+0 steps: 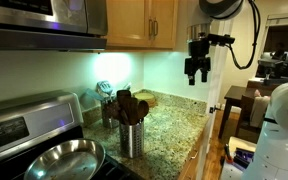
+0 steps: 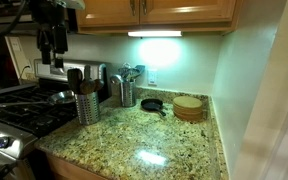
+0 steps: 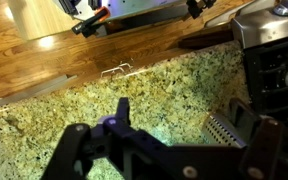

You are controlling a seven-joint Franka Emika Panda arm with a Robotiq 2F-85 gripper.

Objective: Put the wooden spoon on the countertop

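Note:
Next, my gripper grasps the head of the wooden spoon (image 1: 143,107) sticking up from the perforated steel canister, on the canister's side away from the stove.
The speckled granite countertop (image 1: 176,124) (image 2: 159,140) (image 3: 159,85) runs beside the stove. A perforated steel canister (image 1: 131,137) (image 2: 87,107) (image 3: 224,130) stands on it near the stove and holds dark brown utensils (image 1: 130,104). I cannot pick out a light tan wooden spoon in any view. My gripper (image 1: 196,72) (image 2: 52,45) (image 3: 172,140) hangs high above the counter, open and empty. In the wrist view its dark fingers spread wide, with the canister just below on the right.
A second steel canister (image 1: 106,108) (image 2: 126,92) with metal utensils stands by the back wall. A small black skillet (image 2: 152,104) and a round wooden stack (image 2: 188,107) sit further along. A steel pan (image 1: 64,158) is on the stove (image 2: 19,110). Cabinets hang overhead.

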